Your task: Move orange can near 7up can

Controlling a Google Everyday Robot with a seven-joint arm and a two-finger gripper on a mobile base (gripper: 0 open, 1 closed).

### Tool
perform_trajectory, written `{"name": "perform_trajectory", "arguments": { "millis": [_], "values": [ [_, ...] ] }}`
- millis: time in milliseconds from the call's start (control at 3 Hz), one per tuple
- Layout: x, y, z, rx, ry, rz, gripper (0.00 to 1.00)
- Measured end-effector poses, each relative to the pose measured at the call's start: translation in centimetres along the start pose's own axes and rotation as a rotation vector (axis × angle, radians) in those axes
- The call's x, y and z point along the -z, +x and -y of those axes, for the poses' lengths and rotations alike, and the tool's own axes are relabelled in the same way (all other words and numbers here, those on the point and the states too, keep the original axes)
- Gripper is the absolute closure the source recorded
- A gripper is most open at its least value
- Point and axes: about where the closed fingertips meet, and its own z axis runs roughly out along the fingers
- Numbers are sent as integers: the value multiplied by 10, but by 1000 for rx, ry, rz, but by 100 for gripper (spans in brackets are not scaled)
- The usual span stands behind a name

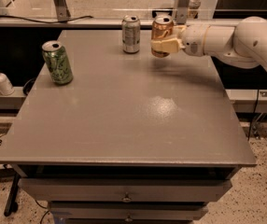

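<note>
Next, I let go of the orange can, now held just above the table's far part, on the grey table [149, 53], right up close to the 7up can.
The orange can [161, 31] is a copper-coloured drink can with a silver top, held upright just above the far part of the grey table [124, 115]. My gripper [165, 45] reaches in from the right and is shut on the can's lower half. The 7up can [131, 34], silver-grey, stands upright on the table just left of the orange can, with a small gap between them.
A green patterned can [57, 62] stands near the table's left edge. A white pump bottle [1, 80] sits on a lower shelf to the left. My white arm [236, 38] spans the table's far right. Drawers [124, 197] lie below the front edge.
</note>
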Motion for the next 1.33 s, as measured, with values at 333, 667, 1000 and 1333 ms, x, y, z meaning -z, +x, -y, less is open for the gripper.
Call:
{"name": "perform_trajectory", "arguments": {
  "millis": [333, 667, 1000, 1333],
  "values": [
    [-20, 7, 31, -6, 37, 6, 100],
    [-44, 14, 43, -18, 47, 5, 100],
    [-65, 22, 41, -40, 29, -3, 100],
    [-72, 28, 38, -49, 17, -33, 82]
  ]
}}
